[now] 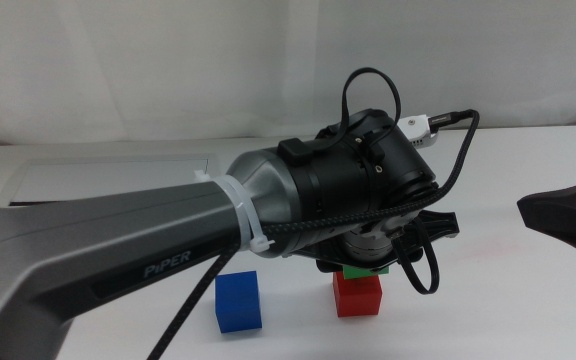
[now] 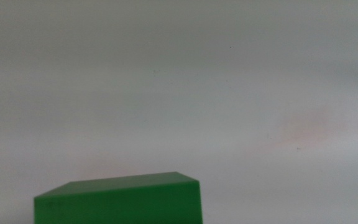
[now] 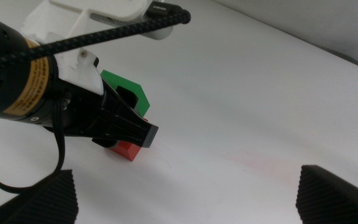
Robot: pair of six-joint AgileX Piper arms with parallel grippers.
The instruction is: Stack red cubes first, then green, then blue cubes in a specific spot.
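Next, my left gripper sets the green cube down squarely on top of the red cube (image 1: 361, 266) and then lets go of it there.
The red cube (image 1: 358, 296) sits on the white table at front centre. The green cube (image 1: 367, 270) is held just above it, mostly hidden under my left gripper (image 1: 373, 262), which comes down from above with its jaws on either side of the green cube. In the right wrist view the green cube (image 3: 127, 91) sits over the red cube (image 3: 128, 150), with a dark left fingertip (image 3: 134, 129) against them. The left wrist view shows only the green cube's top (image 2: 124, 199). The blue cube (image 1: 237, 301) stands alone to the left. My right gripper (image 1: 566, 216) waits open at the right edge.
The left arm's grey body (image 1: 118, 255) spans the left half of the middle view and hides the table behind it. A light grey tray or board (image 1: 108, 180) lies at the back left. A faint pinkish mark (image 3: 260, 163) shows on the table.
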